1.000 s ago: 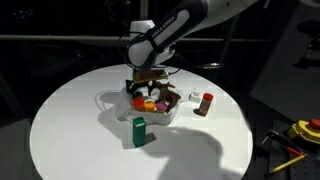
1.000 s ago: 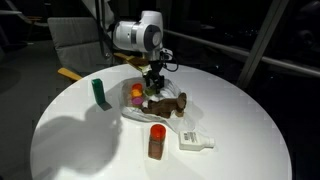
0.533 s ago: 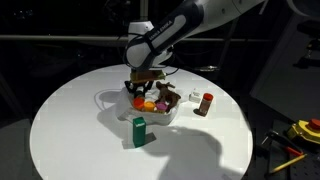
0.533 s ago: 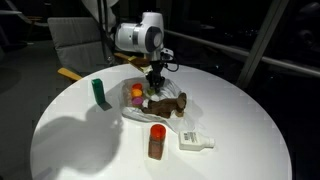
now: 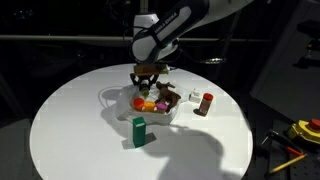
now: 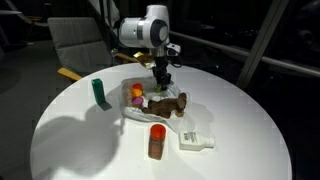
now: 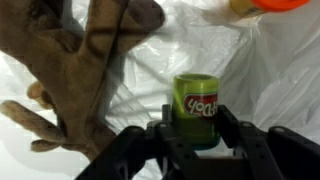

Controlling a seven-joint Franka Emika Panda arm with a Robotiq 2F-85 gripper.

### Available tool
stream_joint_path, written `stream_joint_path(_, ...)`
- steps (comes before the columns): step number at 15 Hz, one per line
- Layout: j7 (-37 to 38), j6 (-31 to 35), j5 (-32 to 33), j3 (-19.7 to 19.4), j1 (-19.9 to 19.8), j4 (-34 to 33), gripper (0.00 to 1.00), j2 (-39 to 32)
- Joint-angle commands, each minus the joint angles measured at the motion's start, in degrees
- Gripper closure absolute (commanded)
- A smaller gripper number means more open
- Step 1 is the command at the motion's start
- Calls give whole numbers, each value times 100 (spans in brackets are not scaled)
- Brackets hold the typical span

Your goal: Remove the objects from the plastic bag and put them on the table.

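Observation:
My gripper should set the small green can, now held above the crinkled white bag, down on the white table [image 5: 191, 123], in front of the brown bottle with the red cap.
My gripper [image 7: 193, 135] is shut on a small green can [image 7: 196, 108] with a red label, held upright between the fingers. Below it lies the crinkled white plastic bag [image 7: 150, 70], with a brown lump [image 7: 85, 60] on its left and an orange round piece [image 7: 275, 5] at the top right. In both exterior views the gripper [image 5: 147, 76] [image 6: 160, 80] hangs just above the bag [image 5: 115, 100] [image 6: 135, 114] in the middle of the white table [image 5: 70, 120] [image 6: 60, 130]. A green box [image 5: 139, 131] [image 6: 100, 93] and a red-capped brown bottle [image 5: 207, 103] [image 6: 157, 141] stand on the table.
A white flat item [image 6: 196, 141] lies on the table beside the bottle. Yellow tools [image 5: 300, 130] sit off the table in an exterior view. A chair [image 6: 75, 45] stands behind the table. Dark surroundings ring the round top.
The jaws have shut on the green can, and the gripper has lifted a little above the bag with it.

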State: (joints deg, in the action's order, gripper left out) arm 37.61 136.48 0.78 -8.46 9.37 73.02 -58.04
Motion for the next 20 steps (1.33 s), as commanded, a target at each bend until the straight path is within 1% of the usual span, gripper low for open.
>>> stream_joint_path(1,406,371,-83,-83,162,1342,77,1079)
stream_joint_path(3,526,497,-48,-60,215,1832,77,1463)
stream_joint_path(5,713,662,60,-122,355,2348,77,1826)
stream_joint_path(9,1394,1004,343,-356,722,3436,77,2495)
stream_joint_path(13,2034,1028,677,-422,934,4595,77,3186)
stream_joint_path(16,2512,991,949,-383,951,5507,77,3708)
stream_joint_path(19,2872,1107,1288,-323,880,6453,77,4255)
stream_joint_path(20,2919,1148,1384,-282,813,6583,77,4281)
